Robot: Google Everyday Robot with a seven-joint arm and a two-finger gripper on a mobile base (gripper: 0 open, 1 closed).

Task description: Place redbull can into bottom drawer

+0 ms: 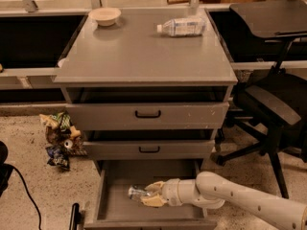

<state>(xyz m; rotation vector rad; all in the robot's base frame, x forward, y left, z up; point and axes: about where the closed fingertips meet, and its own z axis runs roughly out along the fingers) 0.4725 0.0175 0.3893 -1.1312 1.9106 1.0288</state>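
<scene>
Next, my gripper sets the redbull can down on the middle of the bottom drawer's grey bottom [148,188] and lets go of it.
The bottom drawer [115,202] of the grey cabinet is pulled open and shows a plain grey interior. My gripper [147,194] reaches in from the right, low inside the drawer, its cream fingers [154,186] closed around the redbull can [136,193]. The can lies on its side with its shiny silver end pointing left, close to or on the drawer floor; I cannot tell if it touches. My white arm [240,202] stretches in from the lower right over the drawer's right wall.
A clear plastic bottle [182,27] lies on the cabinet top [144,56] at the back right, and a beige bowl [105,16] at the back left. Two shallower drawers [147,115] sit above. Snack bags [60,138] lie on the floor left; a black chair [273,99] stands right.
</scene>
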